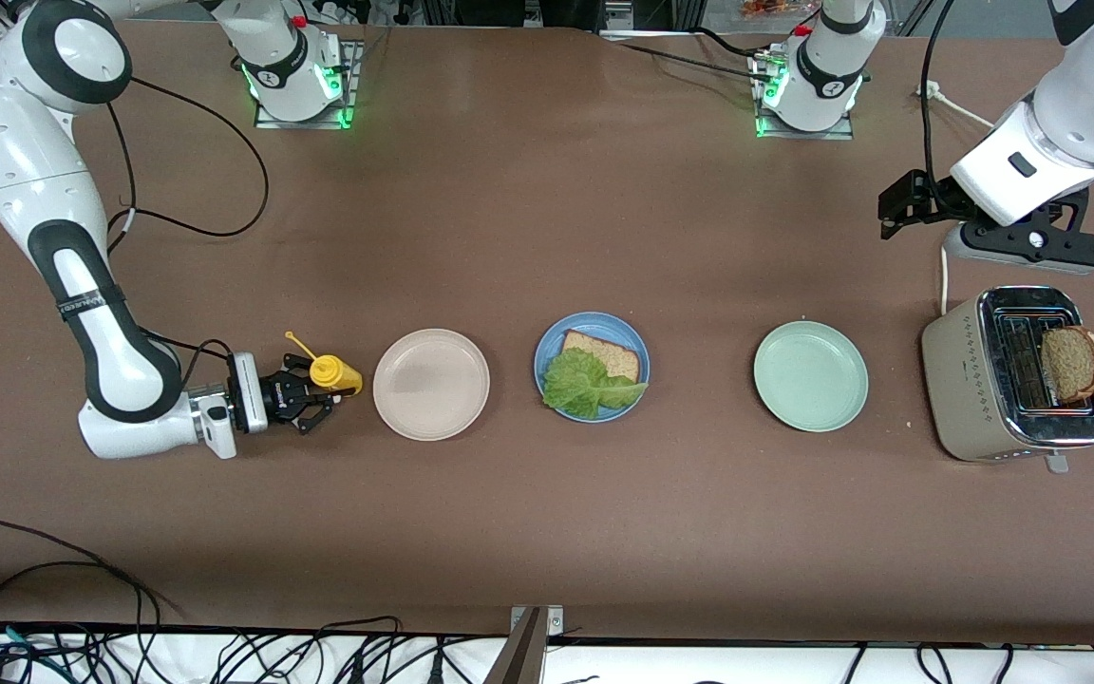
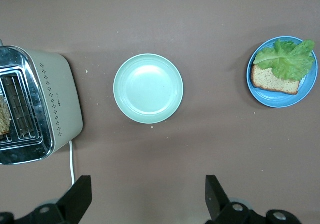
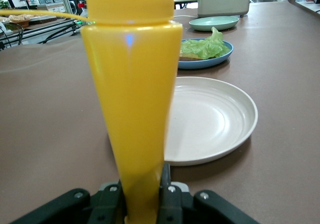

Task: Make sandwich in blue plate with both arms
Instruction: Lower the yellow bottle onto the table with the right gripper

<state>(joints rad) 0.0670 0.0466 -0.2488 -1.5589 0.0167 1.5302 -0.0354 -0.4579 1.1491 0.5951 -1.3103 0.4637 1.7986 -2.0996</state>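
Note:
My right gripper is going to set the yellow squeeze bottle, now held low and upright, down upright on the bare table (image 1: 350, 393) close beside the beige plate and let go.
The blue plate (image 1: 592, 323) lies mid-table and holds one brown bread slice (image 1: 609, 353) with a green lettuce leaf (image 1: 585, 385) over its nearer part. A second bread slice (image 1: 1069, 363) stands in the toaster (image 1: 974, 380) at the left arm's end. My left gripper (image 1: 1031, 249) hangs open and empty above the table beside the toaster; its fingers (image 2: 80, 194) stand wide apart. My right gripper (image 1: 310, 394) sits low at the right arm's end, shut on an upright yellow squeeze bottle (image 1: 333, 373) (image 3: 135, 84) beside the beige plate.
A beige plate (image 1: 431, 384) lies between the bottle and the blue plate. A pale green plate (image 1: 810, 375) lies between the blue plate and the toaster. Cables trail along the table's near edge and by the right arm.

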